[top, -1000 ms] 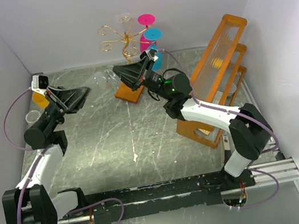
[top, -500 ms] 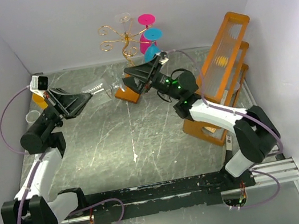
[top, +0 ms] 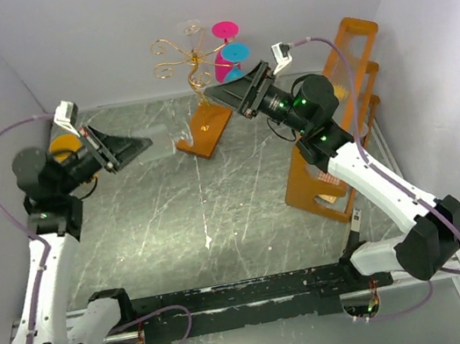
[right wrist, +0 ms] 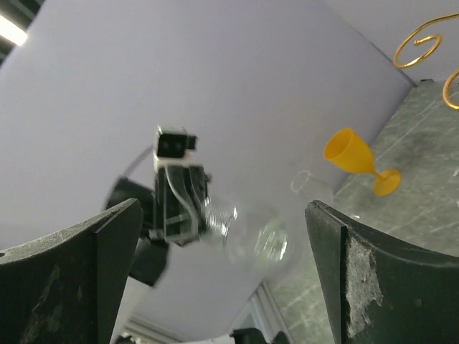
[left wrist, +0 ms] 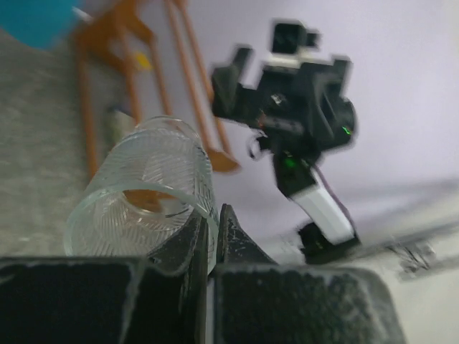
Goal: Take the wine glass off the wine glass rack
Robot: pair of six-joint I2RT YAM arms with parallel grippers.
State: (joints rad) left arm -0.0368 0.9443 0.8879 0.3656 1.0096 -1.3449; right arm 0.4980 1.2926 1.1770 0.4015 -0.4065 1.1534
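Observation:
My left gripper is going to set the clear wine glass, now in the air off the rack, down on the table (top: 90, 234) in front of the yellow glass.
A clear ribbed wine glass (left wrist: 143, 197) is off the rack and in the air, its rim pinched between the fingers of my left gripper (left wrist: 211, 215), which is shut on it. In the top view that gripper (top: 144, 140) is over the left of the table with the faint glass (top: 168, 135) at its tip. My right gripper (top: 213, 93) stands open and apart from the glass, near the wine glass rack (top: 183, 55). From the right wrist, the glass (right wrist: 251, 233) shows between the wide jaws of my right gripper (right wrist: 224, 208) but farther off.
The rack's orange base (top: 205, 132) sits at the back middle, with pink (top: 225, 28) and blue (top: 235, 51) glasses hanging on it. A big orange frame (top: 342, 99) stands at the right. A yellow glass (right wrist: 355, 158) stands on the table's left.
My right gripper has opened, let go of the clear glass and drawn back to the right. My left gripper has shut on the glass's rim and kept it in the air.

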